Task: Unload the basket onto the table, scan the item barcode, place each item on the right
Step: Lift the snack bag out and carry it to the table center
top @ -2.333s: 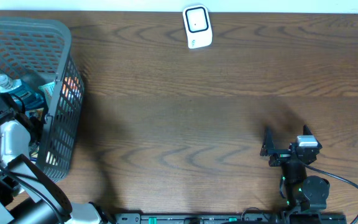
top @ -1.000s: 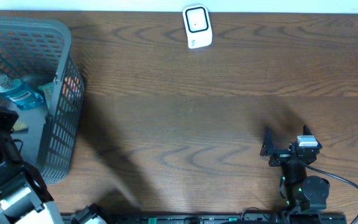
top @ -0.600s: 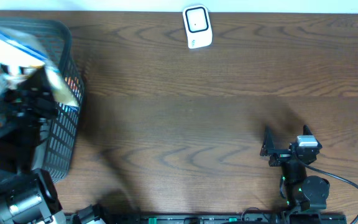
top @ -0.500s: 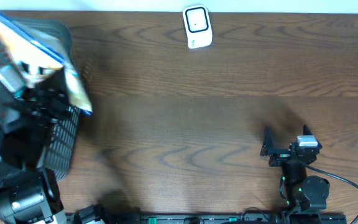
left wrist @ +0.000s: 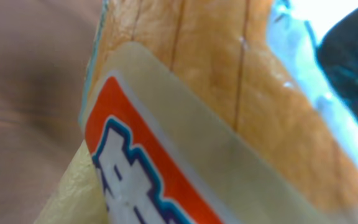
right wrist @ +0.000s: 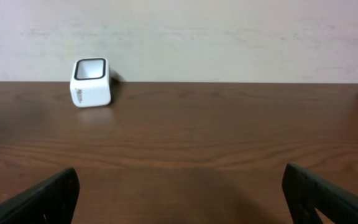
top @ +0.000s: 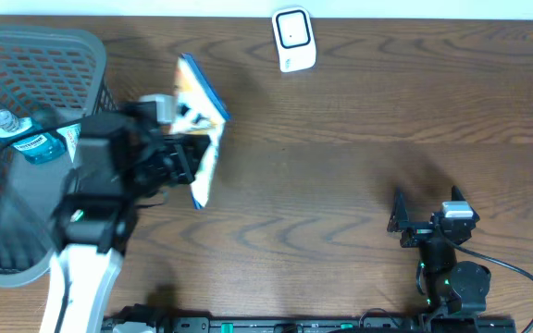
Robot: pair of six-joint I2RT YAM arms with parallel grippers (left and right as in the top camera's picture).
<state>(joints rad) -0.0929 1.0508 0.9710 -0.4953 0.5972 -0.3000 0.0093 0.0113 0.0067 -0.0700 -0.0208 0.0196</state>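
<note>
My left gripper has the snack packet. Next, I set it down on the brown tabletop (top: pixel 269 167) well in front of the white scanner.
The item is a flat snack packet (top: pixel 202 113) with a blue edge and orange and pale yellow print. It hangs above the table, just right of the basket, with my left gripper (top: pixel 181 157) shut on it. In the left wrist view the packet (left wrist: pixel 216 93) fills the frame and hides the fingers. No barcode shows on it. The white scanner (top: pixel 293 40) stands at the table's far edge, up and to the right of the packet. My right gripper (top: pixel 424 215) rests near the front right, open and empty, facing the scanner (right wrist: pixel 91 82) from a distance.
A grey mesh basket (top: pixel 81 46) stands at the far left, with a blue-labelled bottle (top: pixel 33 143) and other goods inside. The left arm's body reaches across the basket's right rim. Brown tabletop (top: pixel 340 166) lies between the packet and the right arm.
My left arm has lifted the packet out of the basket and swung it right, over the rim to above the table. The right arm has not moved.
</note>
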